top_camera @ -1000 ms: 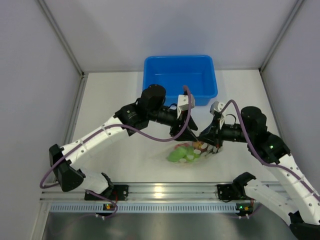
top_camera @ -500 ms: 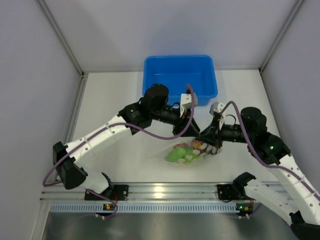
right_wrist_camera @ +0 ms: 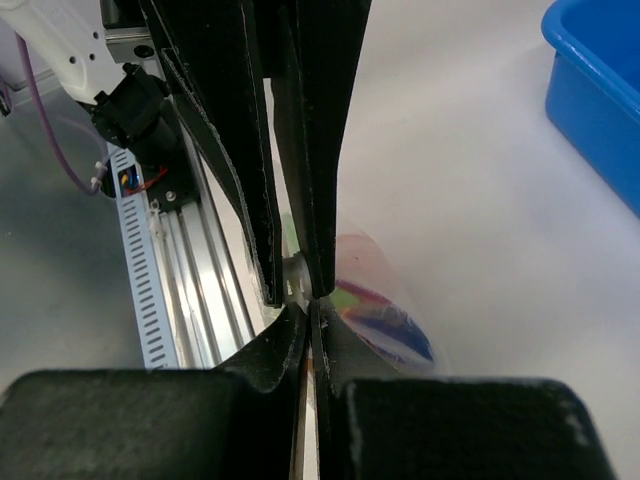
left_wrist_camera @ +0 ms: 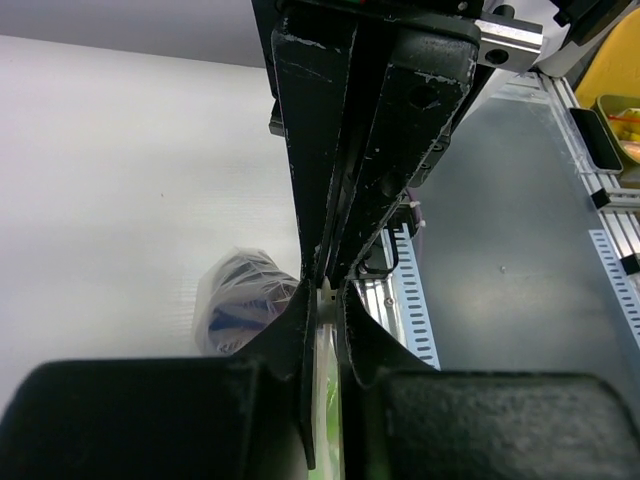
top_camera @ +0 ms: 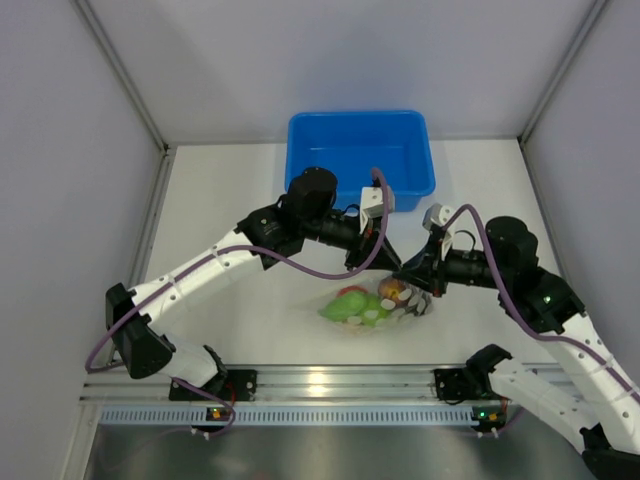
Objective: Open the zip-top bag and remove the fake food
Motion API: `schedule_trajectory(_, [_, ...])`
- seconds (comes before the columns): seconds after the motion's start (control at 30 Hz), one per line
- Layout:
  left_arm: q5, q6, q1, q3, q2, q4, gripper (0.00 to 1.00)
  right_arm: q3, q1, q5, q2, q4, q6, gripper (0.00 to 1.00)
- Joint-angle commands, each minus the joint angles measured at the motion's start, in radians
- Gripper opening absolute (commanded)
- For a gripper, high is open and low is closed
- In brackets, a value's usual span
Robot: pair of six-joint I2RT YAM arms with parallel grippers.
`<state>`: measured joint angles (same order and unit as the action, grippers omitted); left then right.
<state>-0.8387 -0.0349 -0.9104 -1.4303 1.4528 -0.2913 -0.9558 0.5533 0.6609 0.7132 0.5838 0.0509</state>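
The left gripper needs to release the zip-top bag's corner over the bare white table (top_camera: 307, 290) just beside the green pieces.
The zip-top bag (top_camera: 362, 306) hangs between both arms just above the table. Through its clear plastic I see the fake food: green pieces (top_camera: 345, 306) and an orange-red piece (top_camera: 392, 291). My left gripper (top_camera: 388, 264) comes from the left and is shut on the bag's top edge. My right gripper (top_camera: 407, 274) meets it from the right, also shut on that edge. In the left wrist view my left gripper (left_wrist_camera: 327, 291) pinches the strip, with the bag (left_wrist_camera: 236, 308) bulging below. In the right wrist view my right gripper (right_wrist_camera: 308, 306) clamps the plastic next to the bag (right_wrist_camera: 385, 315).
A blue bin (top_camera: 360, 150) stands at the back of the table, its corner also in the right wrist view (right_wrist_camera: 600, 90). The aluminium rail (top_camera: 330, 380) runs along the near edge. Grey walls enclose the table on three sides.
My left gripper has shut on the bag's top edge. The bag has swung a little to the left. The right gripper stays shut.
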Motion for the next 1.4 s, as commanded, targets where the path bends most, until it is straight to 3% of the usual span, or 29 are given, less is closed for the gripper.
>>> schedule_trajectory(0.0, [-0.023, 0.01, -0.004, 0.004, -0.016, 0.047, 0.03, -0.009, 0.011, -0.023, -0.026, -0.102, -0.006, 0.0])
schedule_trajectory(0.23, [-0.033, 0.07, 0.002, 0.065, -0.035, 0.046, 0.0, 0.0, 0.011, -0.125, -0.052, -0.121, -0.032, 0.0])
schedule_trajectory(0.63, [0.013, 0.104, 0.157, 0.252, -0.129, 0.058, 0.0, 0.0, 0.011, -0.326, -0.107, -0.113, -0.1, 0.0])
schedule_trajectory(0.87, [-0.039, 0.049, 0.292, 0.389, -0.199, 0.142, 0.0, -0.02, 0.011, -0.52, -0.156, -0.095, -0.135, 0.0])
schedule_trajectory(1.23, [0.07, 0.001, 0.36, 0.554, -0.288, 0.234, 0.0, -0.043, 0.011, -0.641, -0.201, -0.084, -0.164, 0.0])
schedule_trajectory(1.37, [0.041, -0.037, 0.387, 0.614, -0.318, 0.311, 0.0, -0.063, 0.011, -0.699, -0.204, -0.068, -0.171, 0.0])
